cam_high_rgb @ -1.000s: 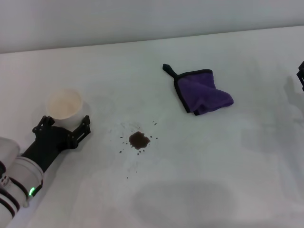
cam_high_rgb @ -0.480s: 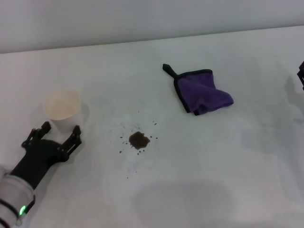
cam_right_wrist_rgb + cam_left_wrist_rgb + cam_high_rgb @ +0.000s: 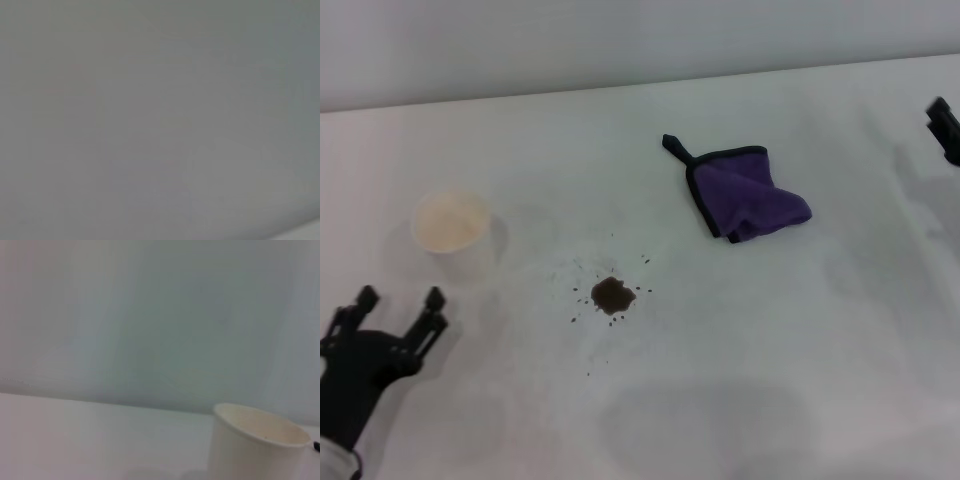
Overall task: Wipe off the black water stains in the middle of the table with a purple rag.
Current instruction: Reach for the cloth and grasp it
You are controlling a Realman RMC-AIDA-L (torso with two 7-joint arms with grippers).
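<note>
The purple rag's crumpled middle point(image 3: 761, 199), away from its black loop, should be the next place my right gripper goes to and closes on.
The black water stains point(image 3: 612, 295) are a small dark blot ringed by specks in the middle of the white table point(image 3: 740, 340). The purple rag point(image 3: 748, 194) lies crumpled behind and to the right of them, its black loop pointing back left. My left gripper point(image 3: 400, 302) is open and empty at the front left, in front of the white paper cup point(image 3: 453, 235) and apart from it. My right gripper point(image 3: 945, 128) shows only as a black tip at the right edge, well to the right of the rag.
The white paper cup stands upright left of the stains and also shows in the left wrist view point(image 3: 252, 445). A pale wall runs behind the table's far edge. The right wrist view shows only a blank grey surface.
My left gripper has let go of the paper cup and drawn back toward the front left, leaving the cup standing. The right gripper's tip has shifted slightly up at the right edge.
</note>
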